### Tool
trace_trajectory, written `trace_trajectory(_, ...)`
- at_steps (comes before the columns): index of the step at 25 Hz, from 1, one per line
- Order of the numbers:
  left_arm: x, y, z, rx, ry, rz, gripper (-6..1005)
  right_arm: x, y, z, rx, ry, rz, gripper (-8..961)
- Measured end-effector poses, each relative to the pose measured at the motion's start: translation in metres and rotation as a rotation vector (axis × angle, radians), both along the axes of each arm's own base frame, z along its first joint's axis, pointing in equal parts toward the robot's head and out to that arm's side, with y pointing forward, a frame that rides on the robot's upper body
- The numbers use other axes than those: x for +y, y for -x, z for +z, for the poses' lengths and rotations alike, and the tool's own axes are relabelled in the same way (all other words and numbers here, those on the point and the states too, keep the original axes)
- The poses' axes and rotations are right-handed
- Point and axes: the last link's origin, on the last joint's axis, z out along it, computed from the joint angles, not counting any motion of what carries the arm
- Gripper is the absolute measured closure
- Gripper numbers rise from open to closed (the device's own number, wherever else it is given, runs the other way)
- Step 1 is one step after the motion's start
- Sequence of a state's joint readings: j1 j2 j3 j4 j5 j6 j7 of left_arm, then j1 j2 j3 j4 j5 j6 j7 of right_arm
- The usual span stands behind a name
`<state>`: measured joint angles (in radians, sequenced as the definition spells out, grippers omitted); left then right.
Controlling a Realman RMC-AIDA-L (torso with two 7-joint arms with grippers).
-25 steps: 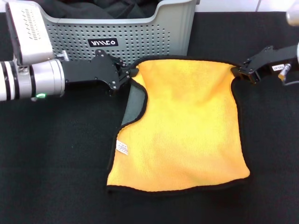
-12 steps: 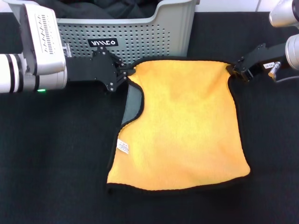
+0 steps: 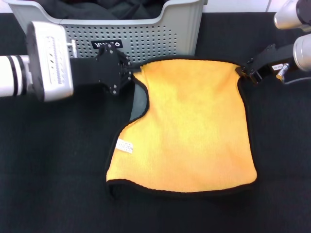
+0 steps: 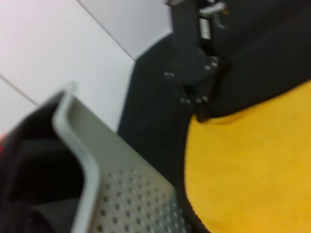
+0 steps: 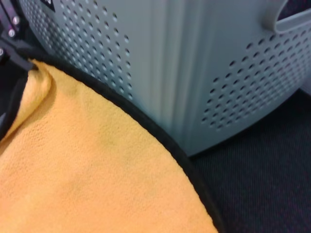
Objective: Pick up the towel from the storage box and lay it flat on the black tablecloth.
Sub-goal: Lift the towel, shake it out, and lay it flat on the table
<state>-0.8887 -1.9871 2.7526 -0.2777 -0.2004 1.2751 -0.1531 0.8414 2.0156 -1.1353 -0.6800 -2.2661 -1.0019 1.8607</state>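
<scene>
The towel's corner in my left gripper will be let go on the tablecloth at the front of the storage box, just below its black logo plate (image 3: 122, 68).
The towel (image 3: 189, 126) lies orange-yellow face up on the black tablecloth (image 3: 58, 170), in front of the storage box (image 3: 146, 39). Its left edge is folded over and shows a strip of dark grey face (image 3: 140, 104). A white label (image 3: 125, 145) sits near its left edge. My left gripper (image 3: 130, 74) is shut on the towel's far left corner, close to the box front. My right gripper (image 3: 243, 73) is shut on the far right corner. The left wrist view shows the right gripper (image 4: 201, 99) pinching the towel (image 4: 252, 160). The right wrist view shows the towel (image 5: 87, 179) beside the box (image 5: 170, 63).
A black fabric bundle (image 3: 97, 7) lies inside the storage box. The box wall stands right behind the towel's far edge. Bare tablecloth stretches to the left, right and front of the towel.
Both grippers have kept hold of the far corners. The left wrist has turned and shifted a little. The towel's near left corner has slid left and toward the box.
</scene>
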Motion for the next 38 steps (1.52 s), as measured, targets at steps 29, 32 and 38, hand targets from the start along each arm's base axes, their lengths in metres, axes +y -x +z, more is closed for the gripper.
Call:
trace_trajectory(29, 0.004, 0.007, -0.016, 0.202, -0.262, -0.225, 983, 0.005, -0.002, -0.003, -0.040, -0.027, -0.011, 867)
trace_trajectory(32, 0.003, 0.009, -0.015, 0.184, -0.284, -0.202, 982, 0.005, -0.004, -0.003, -0.037, -0.030, -0.021, 854)
trace_trajectory(38, -0.001, 0.016, -0.015, 0.174, -0.287, -0.172, 860, 0.002, -0.006, -0.002, -0.018, -0.034, -0.043, 828)
